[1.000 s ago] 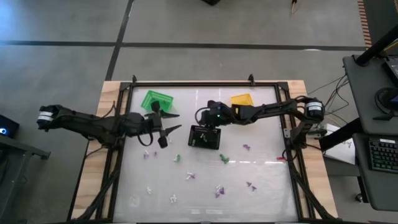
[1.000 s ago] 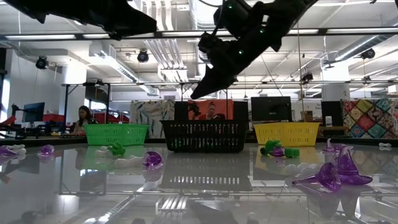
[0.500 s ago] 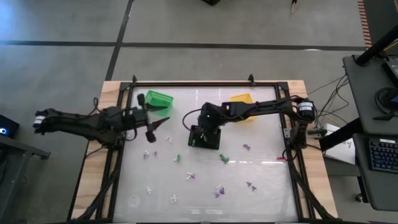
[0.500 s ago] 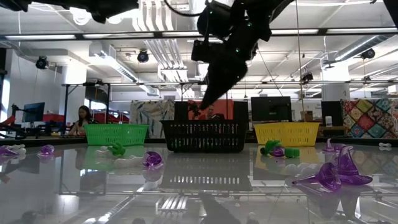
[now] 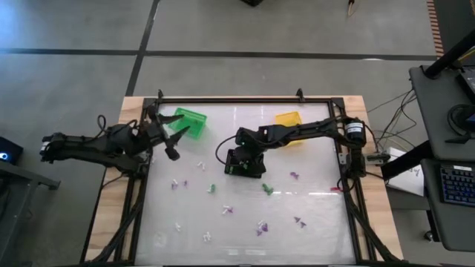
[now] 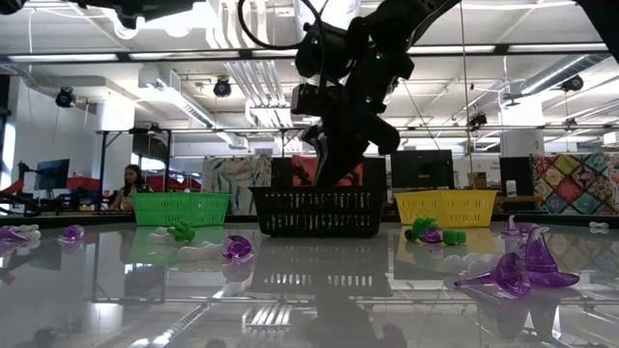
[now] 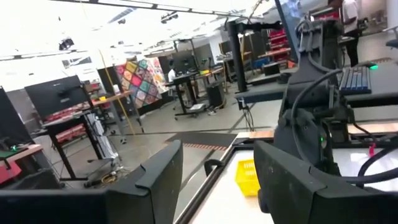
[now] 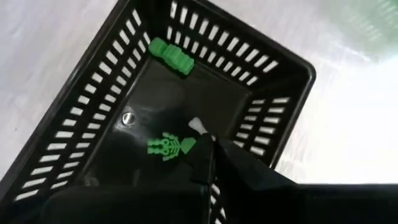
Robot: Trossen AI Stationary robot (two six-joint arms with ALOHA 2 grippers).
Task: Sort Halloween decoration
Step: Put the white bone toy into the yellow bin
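The green trinket next to the white trinket is end-on to my closed fingers, so next my right gripper opens, rise and turns to pinch the green trinket's body (image 8: 166,147).
Tiny green, purple and white trinkets lie scattered on the near half of the table, such as a green one (image 5: 267,189) and a purple one (image 5: 228,211). My right gripper (image 5: 239,154) points down into the black basket (image 5: 252,167) and is shut, with a small white trinket (image 8: 195,124) at its fingertips. Two green trinkets (image 8: 168,147) lie on the basket's floor. My left gripper (image 5: 172,137) is open and empty in the air beside the green basket (image 5: 189,120). My right gripper holds nothing; the white trinket lies beneath its two fingertips (image 8: 208,146), and only a small white end (image 8: 194,124) shows beyond them. The fingers come from above, pointing down into the black basket. The trinket is on the basket's floor.
A yellow basket (image 5: 289,119) stands at the far right, and the three baskets stand in a row in the low view (image 6: 314,211). Purple trinkets (image 6: 522,271) lie near the table's front. A black frame (image 5: 223,100) runs round the table. People sit in the room behind.
My right gripper has gone toward the table's left and near edges and down, tipping until it points into the black basket. My left gripper has drawn back toward the table's left and far edges, ending beside the green basket.
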